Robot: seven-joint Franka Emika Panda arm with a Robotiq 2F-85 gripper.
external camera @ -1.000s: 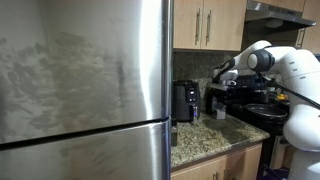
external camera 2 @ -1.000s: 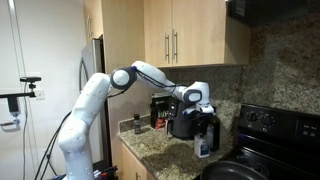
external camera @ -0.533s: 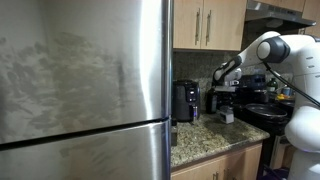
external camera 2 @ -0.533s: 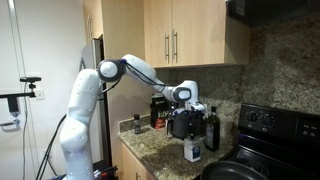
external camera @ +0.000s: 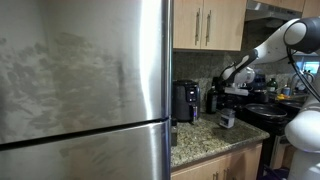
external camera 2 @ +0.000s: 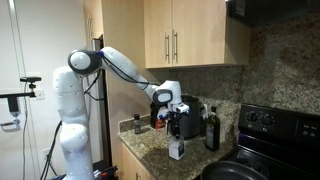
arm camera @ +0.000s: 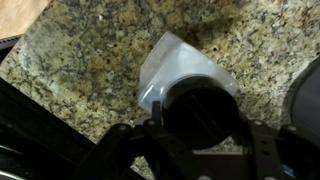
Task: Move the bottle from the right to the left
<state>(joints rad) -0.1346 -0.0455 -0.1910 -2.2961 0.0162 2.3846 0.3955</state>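
My gripper is going to release the bottle, now over the counter's front part, on the granite counter [external camera: 182, 140] in front of the black coffee machine, near the steel fridge.
The small whitish bottle [external camera 2: 177, 149] with a black cap hangs in my gripper [external camera 2: 174, 128] over the granite counter's front part. In an exterior view the bottle [external camera: 227, 119] shows under the gripper [external camera: 230, 102], in front of the black appliances. In the wrist view I look straight down on the black cap, with the translucent bottle body [arm camera: 168, 66] spreading beyond it and the gripper [arm camera: 200, 118] shut around the cap. I cannot tell whether the bottle's base touches the counter.
A black coffee machine [external camera: 185, 100] and a tall dark bottle [external camera 2: 211, 128] stand at the back of the granite counter [external camera 2: 150, 150]. A small dark jar [external camera 2: 137, 124] is near the wall. The stove [external camera 2: 272, 150] and the steel fridge [external camera: 85, 90] flank the counter.
My gripper has carried the bottle away from the stove and the dark bottle, along the counter toward its front and the fridge side. The arm has swung with it.
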